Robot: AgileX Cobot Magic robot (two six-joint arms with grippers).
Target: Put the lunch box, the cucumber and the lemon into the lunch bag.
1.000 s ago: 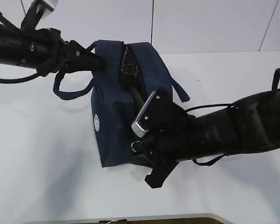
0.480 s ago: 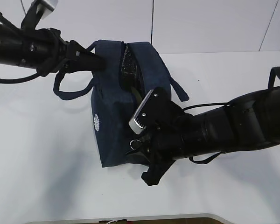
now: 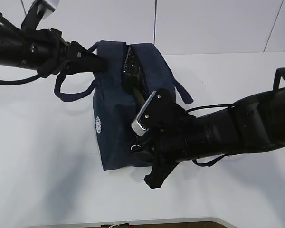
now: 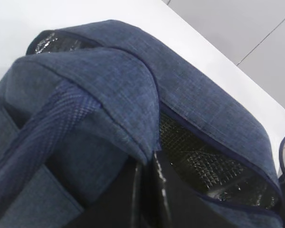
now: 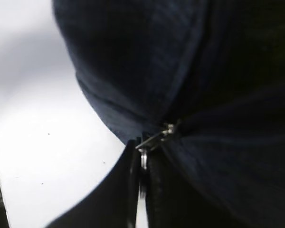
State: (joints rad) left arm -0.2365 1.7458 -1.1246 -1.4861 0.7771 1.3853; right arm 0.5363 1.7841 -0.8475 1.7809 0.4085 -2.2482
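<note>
My left gripper will take hold of the lunch bag's rim nearer the zipper pull (image 3: pixel 126 112), as it now pinches the lunch bag's far rim, away from the zipper pull in my right gripper.
The navy lunch bag (image 3: pixel 115 128) stands mid-table with its top part open, dark lining (image 3: pixel 131 69) showing. My left gripper (image 3: pixel 102 63) is shut on the fabric of the bag's far-left rim; the left wrist view shows that pinched fold (image 4: pixel 133 142) between the dark fingers (image 4: pixel 168 199). At the bag's near end my right gripper (image 3: pixel 138 148) is shut on the metal ring pull (image 5: pixel 144 159) of the zipper. A greenish sliver (image 3: pixel 139 99) shows in the opening; I cannot tell what it is. The lunch box, cucumber and lemon are otherwise hidden.
The white table (image 3: pixel 38 166) lies all round the bag. One strap handle (image 3: pixel 69 94) droops to the bag's left below my left arm, another (image 3: pixel 183 92) to its right. The table's front edge (image 3: pixel 133 222) is close below my right arm.
My right gripper edged slightly left toward the bag's near end and its jaws closed on the zipper ring. The left arm and the bag have not moved.
</note>
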